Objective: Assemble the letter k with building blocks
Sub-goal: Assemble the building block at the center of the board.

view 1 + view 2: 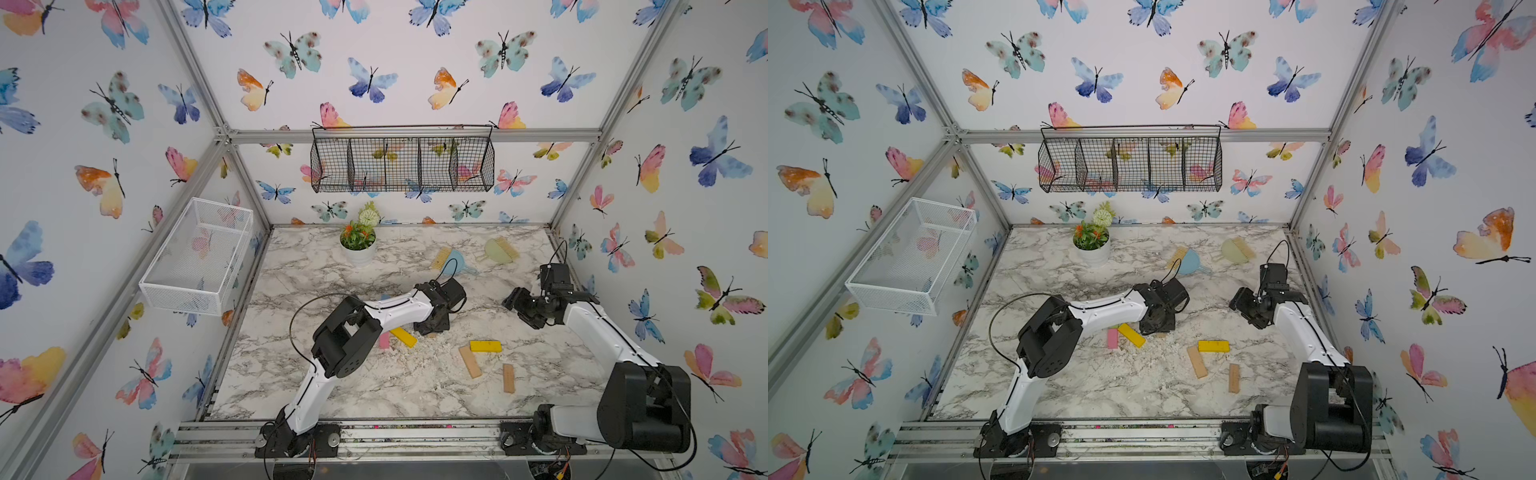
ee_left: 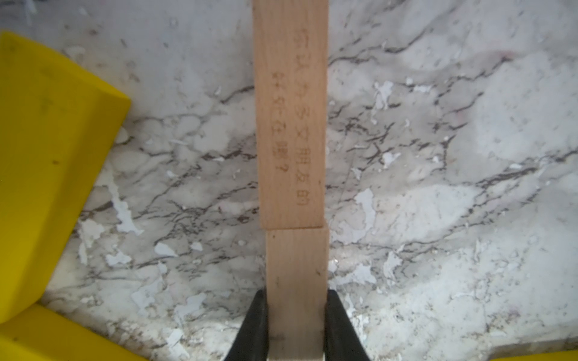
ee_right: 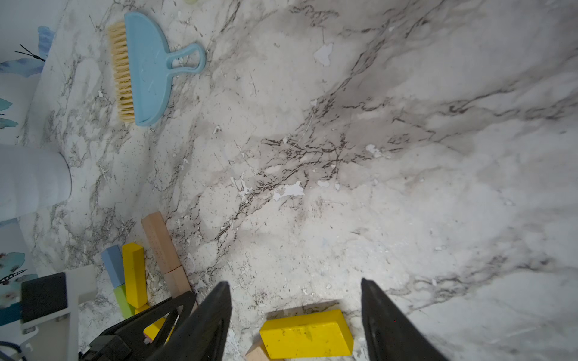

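I need to close my right gripper on the tan block (image 1: 508, 376) nearest the table's front edge, beyond the yellow block below it.
My left gripper (image 2: 295, 293) is shut on the end of a plain tan block (image 2: 295, 259) lying on the marble table (image 1: 332, 386). That block butts end to end against a second tan block (image 2: 291, 125) with engraved writing. Beside them lie a yellow block (image 1: 404, 336) and a pink block (image 1: 384, 340); a light blue block (image 3: 112, 265) and a green one (image 3: 123, 301) show in the right wrist view. My right gripper (image 3: 295, 290) hangs open and empty above another yellow block (image 3: 306, 334). Two more tan blocks (image 1: 470, 361) (image 1: 508, 378) lie near the front.
A blue dustpan with brush (image 1: 453, 262) and a green one (image 1: 498, 250) lie at the back right. A potted plant (image 1: 358, 249) stands at the back. A white mesh basket (image 1: 195, 257) hangs on the left wall and a black wire basket (image 1: 403, 164) on the back wall.
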Available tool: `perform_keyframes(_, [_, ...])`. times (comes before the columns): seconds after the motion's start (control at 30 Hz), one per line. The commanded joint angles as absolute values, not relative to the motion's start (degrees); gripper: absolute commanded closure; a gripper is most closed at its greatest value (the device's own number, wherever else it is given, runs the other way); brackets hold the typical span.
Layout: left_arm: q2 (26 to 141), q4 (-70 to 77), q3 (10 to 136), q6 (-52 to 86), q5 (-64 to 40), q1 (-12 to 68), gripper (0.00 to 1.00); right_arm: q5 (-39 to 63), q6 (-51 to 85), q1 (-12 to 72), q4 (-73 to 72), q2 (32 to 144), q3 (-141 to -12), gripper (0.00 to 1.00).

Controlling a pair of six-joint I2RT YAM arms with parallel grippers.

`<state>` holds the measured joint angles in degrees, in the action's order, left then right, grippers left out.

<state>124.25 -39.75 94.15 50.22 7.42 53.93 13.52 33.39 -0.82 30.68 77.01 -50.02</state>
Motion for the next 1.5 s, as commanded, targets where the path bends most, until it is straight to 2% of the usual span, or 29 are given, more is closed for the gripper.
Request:
perform_keyframes(0.0, [124.96, -41.72, 92.73, 50.89, 8.09, 53.38, 0.97, 14.01, 33.27, -1.14, 30.0, 75.87, -49.31, 0.32])
perform_keyframes(0.3, [125.16, -41.84, 92.54, 51.05, 8.0, 53.26, 0.96, 14.1, 33.31, -1.14, 29.93, 75.77, -49.22, 0.32])
perform_keyframes(0.53, [125.16, -41.91, 92.98, 50.66, 7.73, 53.3, 0.74, 14.06, 33.29, -1.14, 29.92, 75.85, -49.15, 0.32])
perform_keyframes(0.67, [125.18, -42.19, 93.24, 50.73, 7.82, 53.35, 0.7, 14.05, 33.31, -1.14, 29.96, 75.67, -49.14, 0.32])
perform_keyframes(0.77, [125.0, -42.4, 93.4, 50.64, 7.91, 53.28, 0.59, 13.98, 33.26, -1.14, 29.95, 75.76, -49.13, 0.32])
perform_keyframes(0.87, [124.86, -42.38, 93.49, 50.45, 8.07, 53.31, 0.52, 14.07, 33.31, -1.14, 29.88, 75.76, -49.13, 0.32])
perform_keyframes(1.17, [123.89, -42.54, 96.43, 48.05, 7.84, 53.31, 0.49, 13.81, 33.09, -1.14, 30.39, 75.61, -49.69, 0.32])
perform_keyframes(1.33, [121.06, -42.84, 100.22, 44.03, 8.86, 53.87, 0.48, 12.66, 31.04, -1.05, 36.17, 73.27, -49.81, 0.34])
perform_keyframes(1.47, [116.87, -42.37, 101.07, 40.94, 11.91, 54.4, 0.41, 14.13, 29.94, -0.96, 40.44, 69.03, -45.18, 0.36])
